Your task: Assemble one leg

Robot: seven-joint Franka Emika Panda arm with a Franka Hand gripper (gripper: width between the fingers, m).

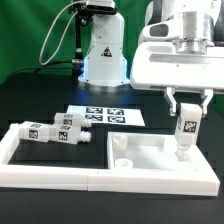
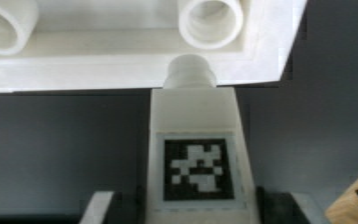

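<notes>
The leg, now held upright over the white panel, will be left standing by my gripper in the round socket point(image 1: 183, 164) point(image 2: 211, 19) nearest the leg's rounded tip, on the white panel.
My gripper point(image 1: 186, 104) is shut on a leg point(image 1: 186, 130), a small white block with a square tag, held upright over the far right part of the large white square panel point(image 1: 150, 157). In the wrist view the leg point(image 2: 197, 140) runs from between my fingers point(image 2: 101, 208) toward the panel point(image 2: 87, 70), its rounded tip just below a round socket point(image 2: 215, 22). Whether the tip touches the panel I cannot tell. Several more legs point(image 1: 55, 133) lie together on the exterior view's left.
The marker board point(image 1: 108, 115) lies flat behind the panel. The robot base point(image 1: 103, 55) stands at the back. A low white rim point(image 1: 40, 175) runs along the table's front and left.
</notes>
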